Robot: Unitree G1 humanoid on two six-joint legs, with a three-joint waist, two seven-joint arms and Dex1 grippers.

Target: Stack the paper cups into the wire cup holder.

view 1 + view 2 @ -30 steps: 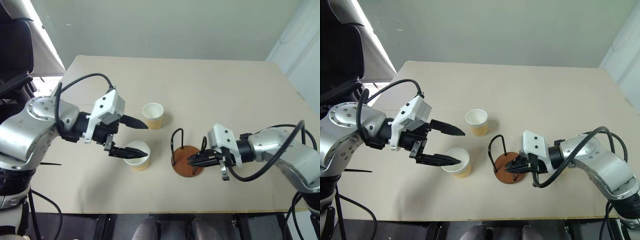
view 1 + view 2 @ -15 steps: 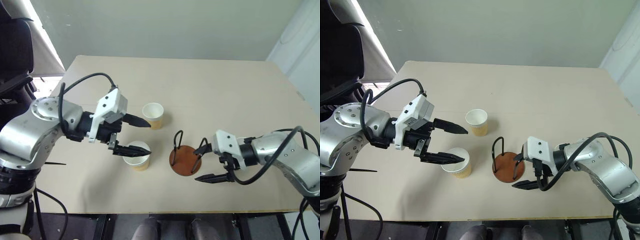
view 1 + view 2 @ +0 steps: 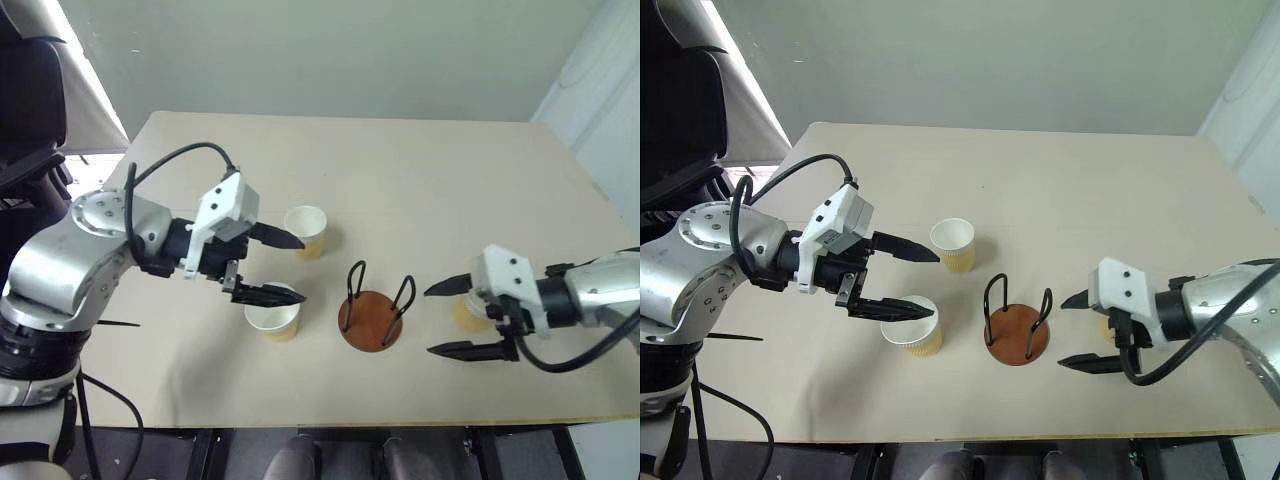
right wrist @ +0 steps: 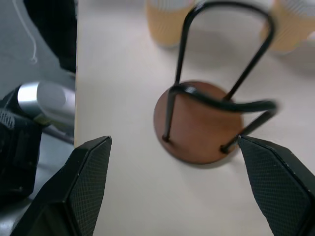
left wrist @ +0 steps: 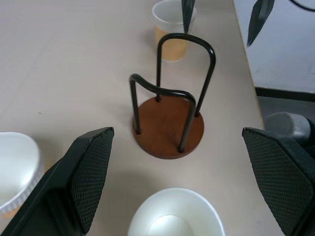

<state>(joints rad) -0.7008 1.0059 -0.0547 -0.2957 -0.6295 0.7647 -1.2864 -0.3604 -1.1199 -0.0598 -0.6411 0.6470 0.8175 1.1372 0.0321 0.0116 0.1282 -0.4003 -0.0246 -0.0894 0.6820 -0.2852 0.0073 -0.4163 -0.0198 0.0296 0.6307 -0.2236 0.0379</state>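
The paper cup behind the nearer cup is next, and my left gripper will go to it and close on the near side of that farther cup's rim (image 3: pixel 302 235) (image 5: pixel 41 172).
The wire cup holder (image 3: pixel 370 320), a brown disc with two black loops, stands empty at the table's front middle. One paper cup (image 3: pixel 306 230) stands upright behind and left of it. A second paper cup (image 3: pixel 272 318) stands to the holder's left. The third paper cup (image 3: pixel 466 313) is largely hidden behind my right gripper. My left gripper (image 3: pixel 298 268) is open above the two left cups, one finger over the nearer cup's rim, holding nothing. My right gripper (image 3: pixel 430 321) is open just right of the holder, apart from it. The left wrist view looks past the nearer cup (image 5: pixel 174 221) to the holder (image 5: pixel 170 125).
The tan table (image 3: pixel 420 170) has bare room behind the cups and holder. Its front edge (image 3: pixel 330 422) runs close below the holder. A dark chair (image 3: pixel 30 110) stands at the far left, off the table.
My right gripper opened, let go of the holder's right loop and drew back to the right, uncovering part of the third cup. The holder turned slightly. My left gripper moved slightly to the right and toward the back.
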